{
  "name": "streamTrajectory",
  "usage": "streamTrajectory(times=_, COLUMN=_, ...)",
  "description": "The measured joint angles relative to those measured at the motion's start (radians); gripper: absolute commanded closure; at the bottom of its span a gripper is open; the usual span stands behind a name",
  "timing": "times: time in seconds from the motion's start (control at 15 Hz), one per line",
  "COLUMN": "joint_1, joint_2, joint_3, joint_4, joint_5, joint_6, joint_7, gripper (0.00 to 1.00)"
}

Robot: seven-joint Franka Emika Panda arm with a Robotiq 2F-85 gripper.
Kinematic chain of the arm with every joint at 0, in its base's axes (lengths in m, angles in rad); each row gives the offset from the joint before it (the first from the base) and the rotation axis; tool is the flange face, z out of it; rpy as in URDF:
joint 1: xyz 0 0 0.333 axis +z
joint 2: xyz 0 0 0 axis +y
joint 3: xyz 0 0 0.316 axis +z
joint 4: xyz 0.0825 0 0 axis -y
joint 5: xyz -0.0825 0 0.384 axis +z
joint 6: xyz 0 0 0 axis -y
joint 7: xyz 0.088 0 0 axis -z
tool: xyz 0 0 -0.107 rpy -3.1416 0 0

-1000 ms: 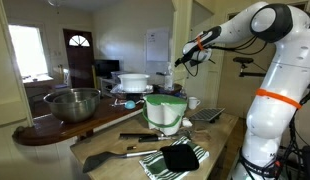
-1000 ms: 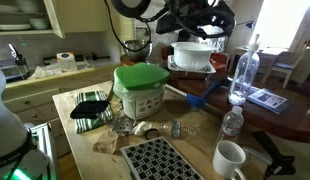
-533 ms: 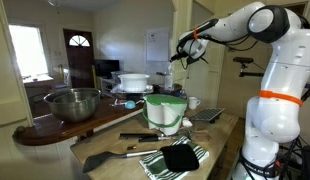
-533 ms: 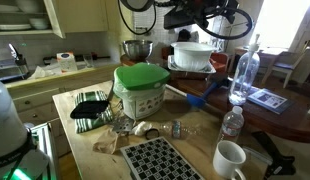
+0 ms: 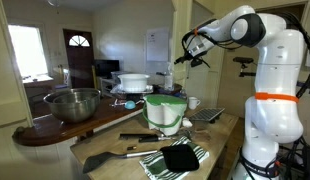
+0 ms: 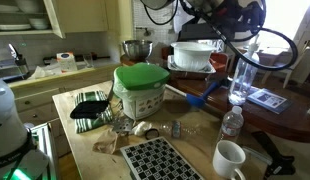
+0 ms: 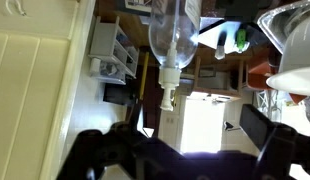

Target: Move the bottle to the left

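The gripper I have should go next to the bottle's pale cap (image 5: 179,64) (image 7: 170,77), beside the white bowl stack, and close there.
The bottle (image 6: 243,76) is tall, clear and slim with a pale cap. It stands upright on the raised wooden counter, just right of the white bowl stack (image 6: 193,55). In an exterior view it shows as a slim shape (image 5: 167,80) beside the bowls. In the wrist view, which is upside down, it hangs from the top edge (image 7: 173,35), cap pointing at the jaws. My gripper (image 7: 185,160) is open and empty, its dark fingers spread wide and well short of the bottle. It hovers above the bottle in both exterior views (image 5: 188,50) (image 6: 230,14).
A green-lidded container (image 6: 143,90) stands mid-counter, with a small water bottle (image 6: 231,122) and a white mug (image 6: 229,160) nearer the camera. A blue utensil (image 6: 200,98) lies by the bowls. A steel bowl (image 5: 73,103) sits on the wooden counter. Black cables loop round the wrist.
My arm has shifted a little sideways and has risen slightly. The jaws stay open. The bottle has not moved.
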State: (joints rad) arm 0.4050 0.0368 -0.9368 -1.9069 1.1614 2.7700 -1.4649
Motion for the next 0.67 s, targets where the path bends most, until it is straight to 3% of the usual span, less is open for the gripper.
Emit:
streamTrajectory(times=0.4, joint_1=-0.004, joint_2=0.045, joint_3=0.001, joint_4=0.022, joint_5=0.028, joint_6=-0.009, joint_7=-0.009, gripper=0.00)
streamTrajectory(times=0.67, joint_1=-0.027, joint_2=0.058, joint_3=0.003, joint_4=0.035, joint_5=0.139, joint_6=-0.075, joint_7=-0.089, gripper=0.00)
